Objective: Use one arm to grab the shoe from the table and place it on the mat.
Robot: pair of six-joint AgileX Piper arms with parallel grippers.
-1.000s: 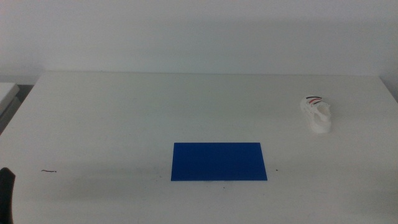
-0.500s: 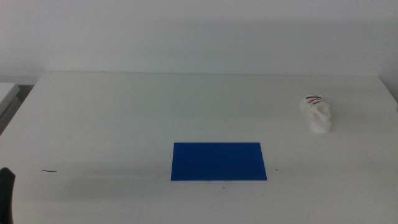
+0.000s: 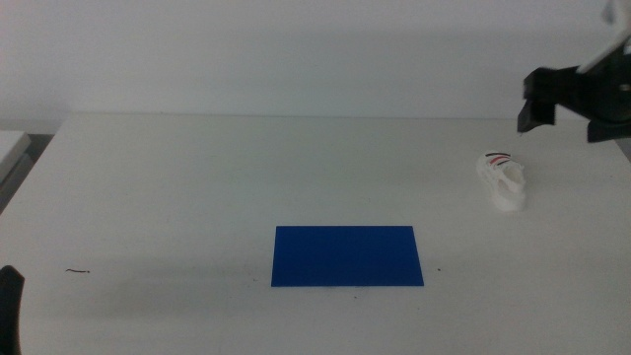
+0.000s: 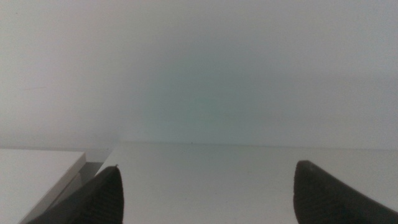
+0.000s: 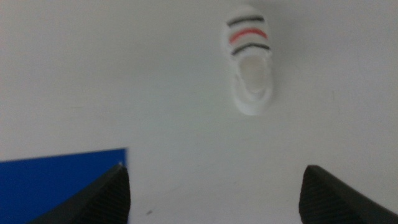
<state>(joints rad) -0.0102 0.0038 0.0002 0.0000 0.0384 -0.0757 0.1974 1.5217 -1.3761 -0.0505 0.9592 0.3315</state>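
My right gripper will grab across the white shoe at the shoe's red strap (image 3: 501, 161) (image 5: 249, 38), between its dark straps.
The white shoe (image 3: 503, 180) with dark and red straps lies on the white table (image 3: 197, 187) at the far right. The right wrist view shows it from above (image 5: 250, 68). The deep blue mat (image 3: 346, 255) lies flat at the centre front, well left of the shoe; one corner of it shows in the right wrist view (image 5: 56, 180). My right gripper (image 3: 577, 99) hangs high above the table, just behind and to the right of the shoe, with its jaws open and empty (image 5: 214, 199). My left gripper (image 3: 8, 306) waits at the bottom left edge, open and empty (image 4: 205, 193).
A small dark mark (image 3: 78, 270) lies on the table at the front left. A second white surface (image 3: 10, 148) stands beyond the table's left edge. A plain white wall rises behind the table.
The right arm has come into the middle view at the top right, above the shoe. The shoe, the mat and the left gripper have not moved.
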